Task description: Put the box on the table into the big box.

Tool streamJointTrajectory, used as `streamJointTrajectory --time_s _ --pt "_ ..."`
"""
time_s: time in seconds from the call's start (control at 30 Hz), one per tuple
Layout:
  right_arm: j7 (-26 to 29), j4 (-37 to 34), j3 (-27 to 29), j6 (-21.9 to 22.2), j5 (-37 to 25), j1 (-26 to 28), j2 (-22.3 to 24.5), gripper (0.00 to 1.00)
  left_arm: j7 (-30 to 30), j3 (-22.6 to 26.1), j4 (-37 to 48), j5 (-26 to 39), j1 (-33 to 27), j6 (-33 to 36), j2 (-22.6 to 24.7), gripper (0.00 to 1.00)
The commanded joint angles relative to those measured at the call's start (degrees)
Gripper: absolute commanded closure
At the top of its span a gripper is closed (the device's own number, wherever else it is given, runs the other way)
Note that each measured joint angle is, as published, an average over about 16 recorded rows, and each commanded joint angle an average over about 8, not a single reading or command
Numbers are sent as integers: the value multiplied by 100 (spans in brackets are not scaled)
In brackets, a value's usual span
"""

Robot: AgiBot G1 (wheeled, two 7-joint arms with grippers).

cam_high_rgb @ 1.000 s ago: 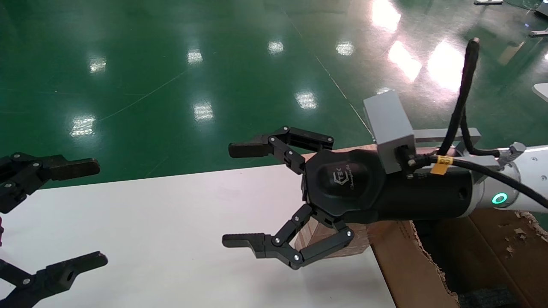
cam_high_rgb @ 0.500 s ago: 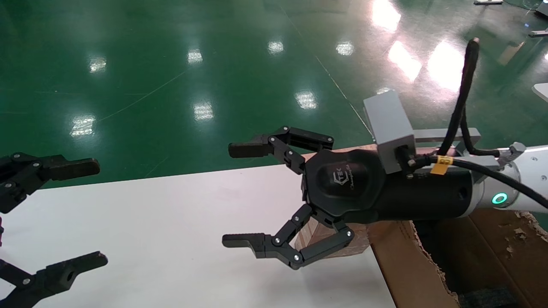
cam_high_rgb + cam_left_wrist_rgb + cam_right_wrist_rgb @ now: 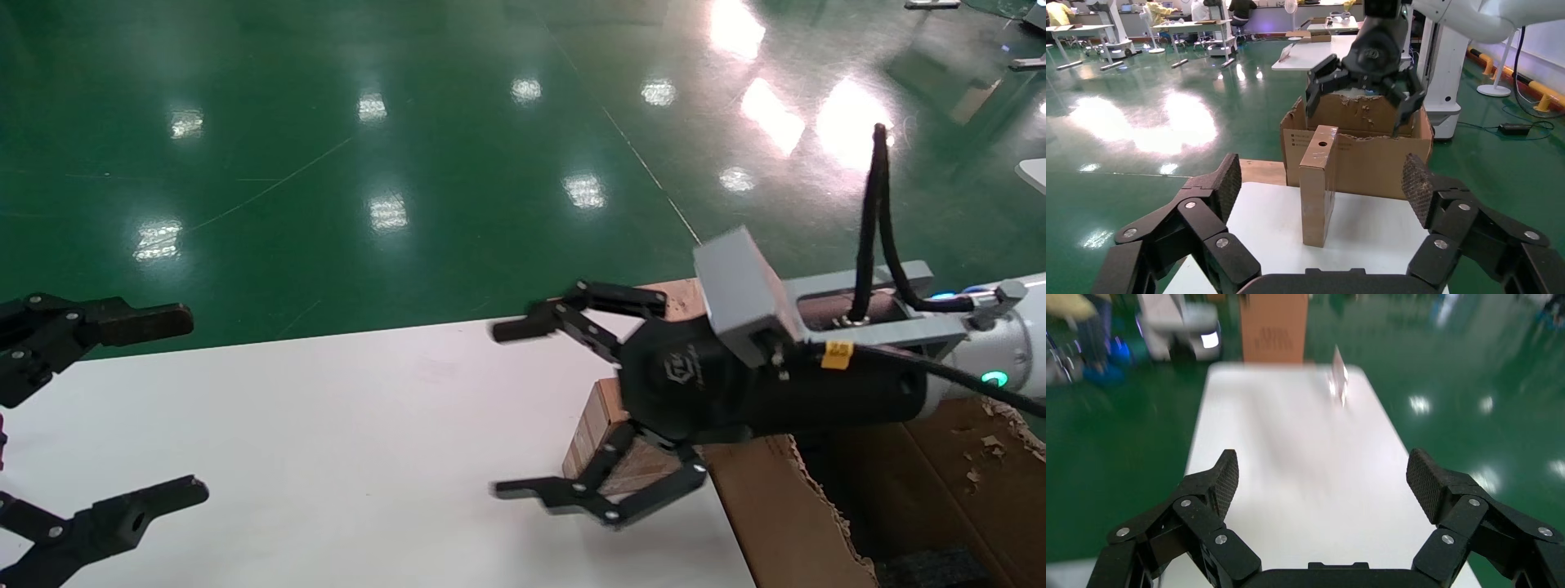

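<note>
Next, I close my right gripper on the box across its narrow top (image 3: pixel 614 398), next to the round hole, with one finger on each long side.
The box (image 3: pixel 590 425), a small light-brown upright block with a round dark hole in its top face (image 3: pixel 1318 184), stands on the white table (image 3: pixel 327 425) near its right end. It is right beside the big box (image 3: pixel 768 523), a brown carton with torn edges (image 3: pixel 1370 162). My right gripper (image 3: pixel 511 408) hangs open over the box, and its body hides much of the box. In its own wrist view the right gripper (image 3: pixel 1322 473) has only bare table between its fingers. My left gripper (image 3: pixel 184 404) stays open at the table's left end, facing the box from a distance (image 3: pixel 1322 184).
A flat wooden board (image 3: pixel 1260 171) lies beyond the table's far right corner. Green floor surrounds the table. In the right wrist view a brown carton (image 3: pixel 1273 327) stands past the table's far end, and a small pale object (image 3: pixel 1340 376) sits on the table there.
My right gripper has shifted right and lower, toward the big box, so more of the box's left side shows. The left gripper has not moved.
</note>
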Motion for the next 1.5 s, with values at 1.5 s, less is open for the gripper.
streamJointTrajectory --time_s 1.5 --pt "-2293 -2731 -3654 -160 -1694 2856 92 0 1 3 0 -2 -1 -1 -1 100"
